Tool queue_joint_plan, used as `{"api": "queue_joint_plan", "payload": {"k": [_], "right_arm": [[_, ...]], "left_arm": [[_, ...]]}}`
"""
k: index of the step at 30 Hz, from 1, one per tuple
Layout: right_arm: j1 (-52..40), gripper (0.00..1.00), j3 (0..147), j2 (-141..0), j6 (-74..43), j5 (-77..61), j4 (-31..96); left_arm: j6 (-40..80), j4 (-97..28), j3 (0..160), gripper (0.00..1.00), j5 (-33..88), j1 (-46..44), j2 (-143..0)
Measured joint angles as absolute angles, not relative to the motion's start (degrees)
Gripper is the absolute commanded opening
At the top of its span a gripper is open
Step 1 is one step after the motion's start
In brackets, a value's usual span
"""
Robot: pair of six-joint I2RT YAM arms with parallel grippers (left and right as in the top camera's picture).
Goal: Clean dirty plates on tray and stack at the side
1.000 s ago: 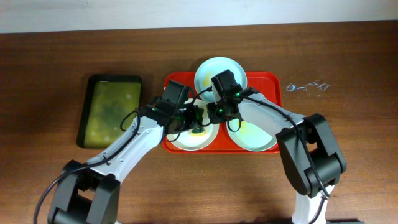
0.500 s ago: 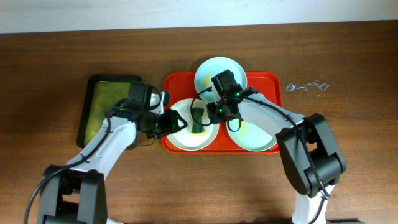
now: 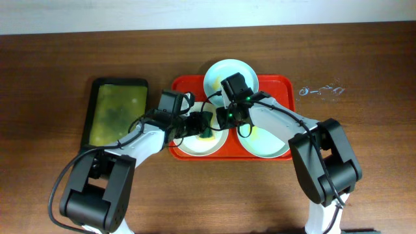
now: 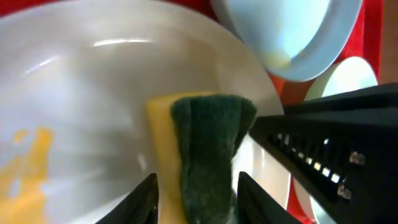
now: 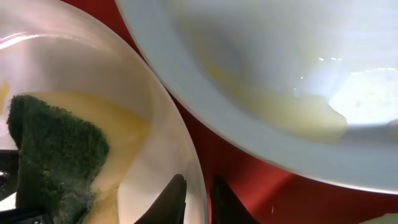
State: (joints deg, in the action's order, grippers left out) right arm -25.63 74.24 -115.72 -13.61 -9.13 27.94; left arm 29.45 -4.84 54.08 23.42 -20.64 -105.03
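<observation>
Next, I set the white plate with my right gripper on the wooden table (image 3: 331,97) beside the red tray, over the clear wrapper.
The red tray (image 3: 281,83) holds three plates. My left gripper (image 3: 197,123) (image 4: 196,199) is shut on a yellow sponge with a green scouring face (image 4: 208,146), pressed onto the front-left plate (image 3: 195,146) (image 4: 93,93), which has a yellow smear at its left. My right gripper (image 3: 229,117) (image 5: 199,200) is shut on that plate's right rim (image 5: 177,130), one finger inside and one outside. The sponge also shows in the right wrist view (image 5: 56,155). The back plate (image 3: 221,73) (image 5: 280,68) has a pale yellow smear. The front-right plate (image 3: 266,144) is yellowish inside.
A dark tray with an olive-green inside (image 3: 117,114) lies left of the red tray. A small clear crumpled wrapper (image 3: 320,91) lies on the wooden table to the right. Both arms cross over the red tray's middle.
My left gripper pulled back left, leaving the sponge on the plate, then came back and closed on the sponge. My right gripper has stayed on the plate's rim.
</observation>
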Motion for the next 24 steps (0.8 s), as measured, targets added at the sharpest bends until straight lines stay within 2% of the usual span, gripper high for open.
{"api": "queue_joint_plan", "payload": {"k": [3, 4, 9, 13, 15, 16, 20, 24], "right_arm": [[-25.6, 0.17, 74.3, -115.7, -13.6, -9.1, 27.9], [-25.6, 0.17, 74.2, -115.7, -13.5, -9.1, 27.9], [-25.6, 0.17, 74.2, -115.7, -13.6, -9.1, 28.0], [-25.6, 0.17, 74.2, -115.7, -13.6, -9.1, 27.9], [-25.6, 0.17, 74.2, -115.7, -13.6, -9.3, 28.0], [-25.6, 0.17, 74.2, -115.7, -13.6, -9.3, 27.9], [-25.6, 0.17, 74.2, -115.7, -13.6, -9.3, 27.9], [-25.6, 0.17, 74.2, -115.7, -13.6, -9.3, 27.9]], "left_arm": [[29.6, -4.0, 54.1, 0.20, 21.1, -22.5, -105.4], [29.8, -4.8, 54.1, 0.00, 18.1, -23.4, -105.4], [29.8, -13.6, 55.9, 0.00, 4.4, -25.5, -104.8], [29.8, -23.2, 55.9, 0.00, -15.1, -25.5, -101.6], [29.8, -23.9, 55.2, 0.00, -18.5, -25.6, -98.6], [29.8, -23.8, 55.0, 0.00, -18.7, -25.2, -96.4], [34.2, -13.6, 54.5, 0.00, -2.9, -24.7, -93.0], [35.0, -10.8, 54.4, 0.00, -0.7, -24.7, -102.8]]}}
